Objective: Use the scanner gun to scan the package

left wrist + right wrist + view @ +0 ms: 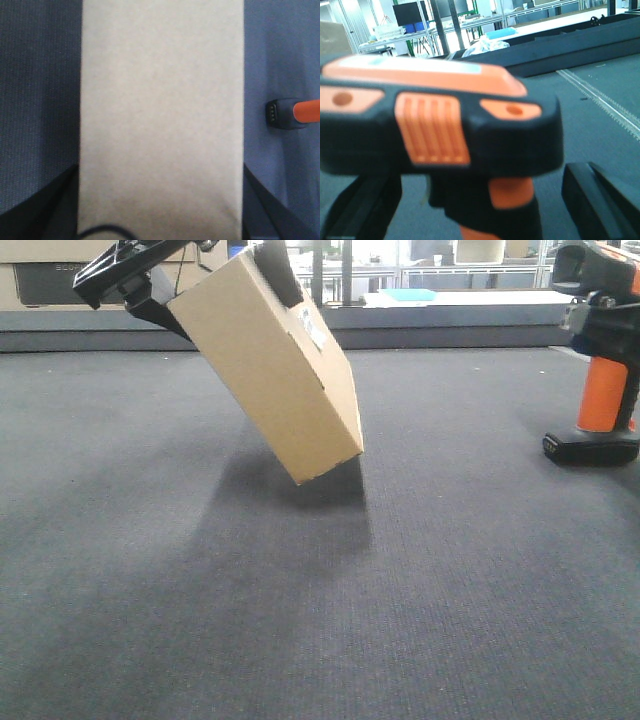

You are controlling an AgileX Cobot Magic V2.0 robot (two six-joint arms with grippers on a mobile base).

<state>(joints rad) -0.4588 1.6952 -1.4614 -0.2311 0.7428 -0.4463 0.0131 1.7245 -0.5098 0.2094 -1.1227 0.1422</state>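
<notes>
I will use my left gripper to set the package upright on the bare dark mat (48, 452) in front of the larger cardboard boxes.
The package (270, 360), a plain tan box, hangs tilted above the dark mat with its lower corner just off the surface. A small white label (313, 330) shows on its right face. My left gripper (215, 270) is shut on the box's upper end. In the left wrist view the package (160, 115) fills the space between the two black fingers (47, 207). The scanner gun (600, 390) stands upright on its black foot at the far right. My right gripper (480, 215) is open, one finger (600, 200) on each side of the orange handle, with gaps showing. The scanner's head (435, 120) fills that view.
Larger cardboard boxes (50, 270) are stacked at the back left. A raised dark ledge (450, 330) runs along the mat's far edge, with a blue flat item (410, 295) behind it. A metal strip (600, 100) crosses the mat to the right of the scanner.
</notes>
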